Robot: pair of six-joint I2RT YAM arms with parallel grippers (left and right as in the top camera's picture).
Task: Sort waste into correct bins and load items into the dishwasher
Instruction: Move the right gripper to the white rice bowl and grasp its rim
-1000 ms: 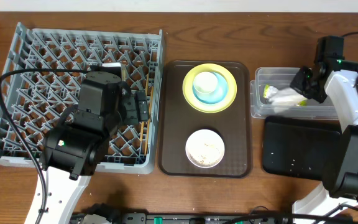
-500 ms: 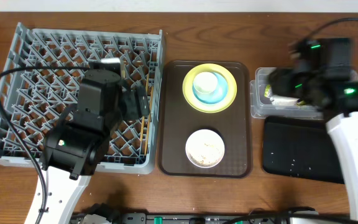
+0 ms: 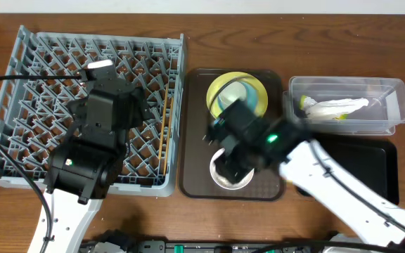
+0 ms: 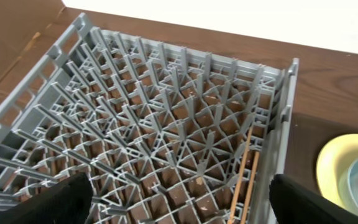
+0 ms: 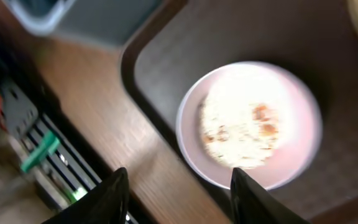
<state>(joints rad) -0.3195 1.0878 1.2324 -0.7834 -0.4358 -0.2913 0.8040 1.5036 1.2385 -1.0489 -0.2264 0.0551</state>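
I should next grab the white bowl with my right gripper by its near rim (image 3: 221,184) (image 5: 186,150), on the side that faces the brown serving tray's front edge.
My right gripper (image 5: 182,202) hangs open just above the white bowl (image 5: 253,124), which holds pale food scraps (image 5: 238,118), with nothing between its fingers. In the overhead view the right gripper (image 3: 227,161) covers most of that bowl. The yellow-green plate (image 3: 255,91) carries the light blue bowl (image 3: 232,98). The napkin (image 3: 339,107) and green wrapper (image 3: 304,105) lie in the clear tub (image 3: 392,95). My left gripper (image 4: 182,205) is open over the grey dish rack (image 4: 166,112). The chopsticks (image 4: 244,174) lie along the rack's right wall.
The plate and white bowl sit on the dark brown serving tray (image 3: 195,140). The shallow black tray (image 3: 378,165) lies front right, partly under my right arm. Cables and a dark rail run along the table's front edge (image 5: 36,155).
My right arm swung left from the clear tub to above the white bowl, its jaws opened, and the napkin stayed in the tub. The left arm shifted slightly back over the rack.
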